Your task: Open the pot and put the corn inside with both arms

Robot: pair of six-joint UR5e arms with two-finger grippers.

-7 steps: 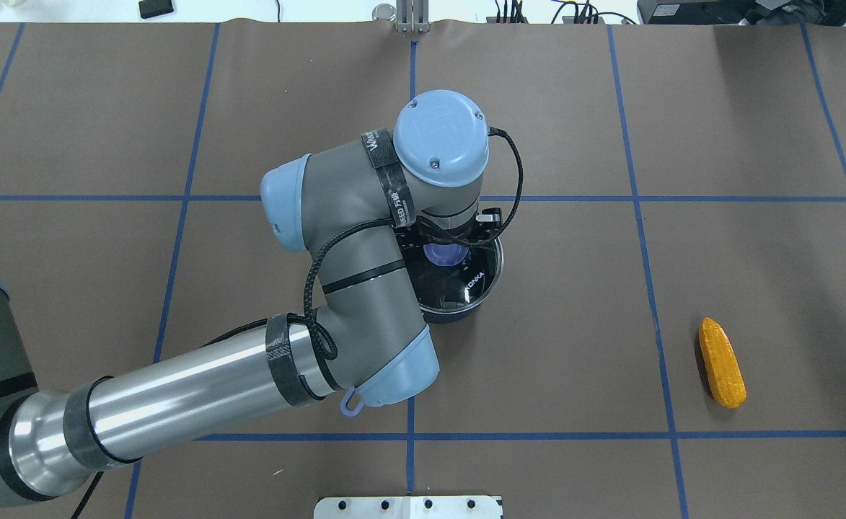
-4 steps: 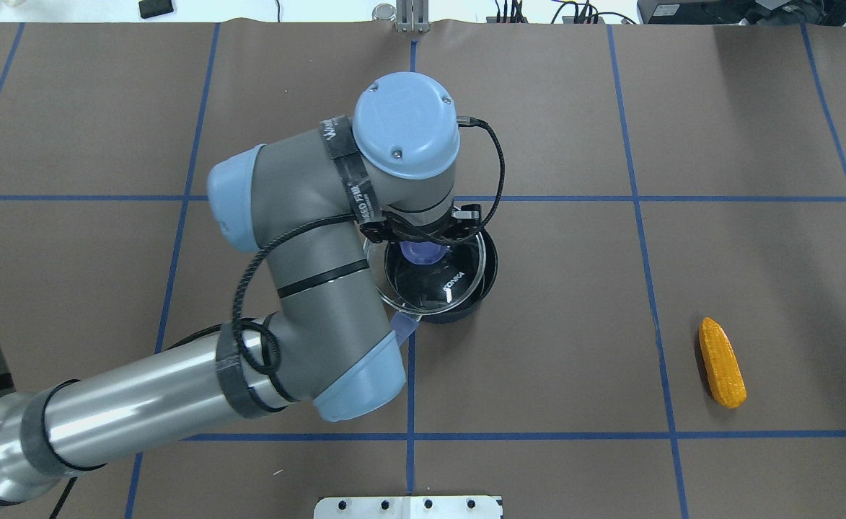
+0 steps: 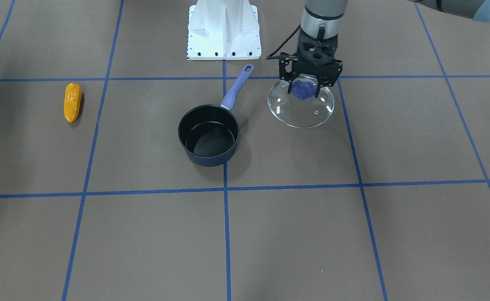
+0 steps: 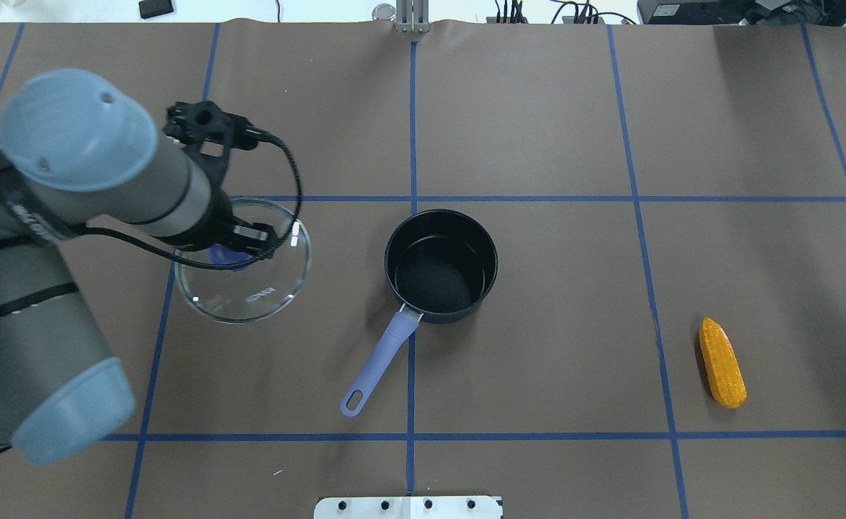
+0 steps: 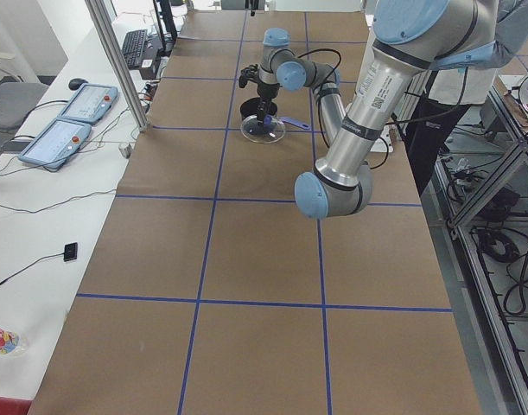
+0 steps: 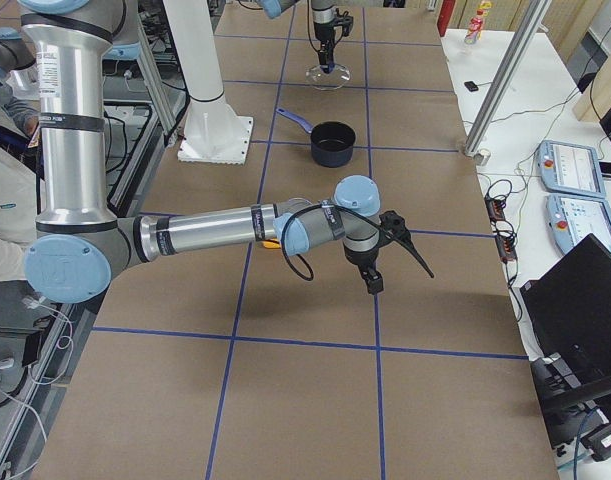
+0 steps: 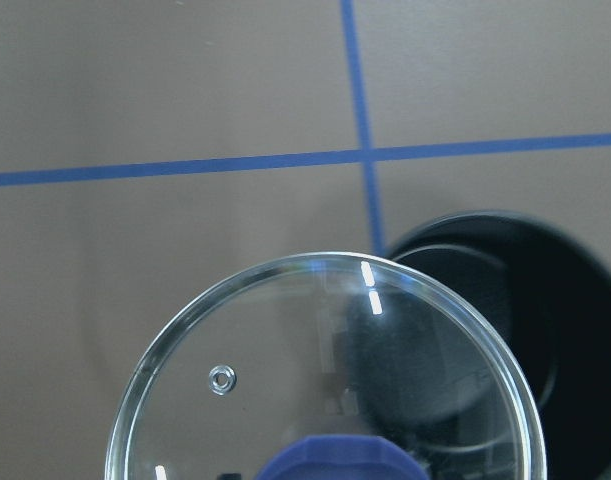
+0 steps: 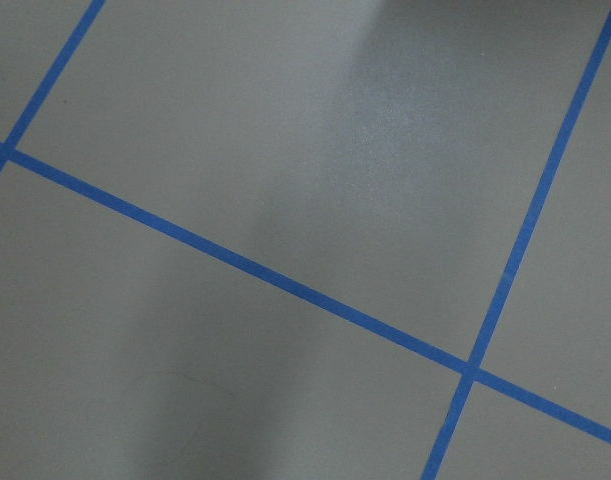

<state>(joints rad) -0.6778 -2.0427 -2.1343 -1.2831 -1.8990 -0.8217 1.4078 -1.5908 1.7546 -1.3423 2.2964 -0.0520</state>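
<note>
I should release the glass lid from my left gripper on the brown table cover (image 3: 425,119) near the blue line farthest from the corn.
The dark navy pot (image 4: 441,265) stands open at the table's middle, black inside and empty, its purple handle (image 4: 381,357) pointing toward the robot. It also shows in the front view (image 3: 208,134). My left gripper (image 4: 231,249) is shut on the purple knob (image 3: 303,89) of the round glass lid (image 4: 249,288) and holds the lid above the table, to the pot's left in the overhead view. The orange-yellow corn (image 4: 722,362) lies on the table far to the right. My right gripper (image 6: 373,280) shows in the exterior right view and at the top edge of the exterior left view.
The white robot base plate (image 3: 224,31) sits at the table's near edge behind the pot handle. Blue tape lines (image 4: 412,198) divide the brown table cover into squares. The right wrist view shows only table cover and tape.
My left gripper has lifted the glass lid off the pot and carried it to the left in the overhead view. The pot now stands open with its handle uncovered. The corn has not moved.
</note>
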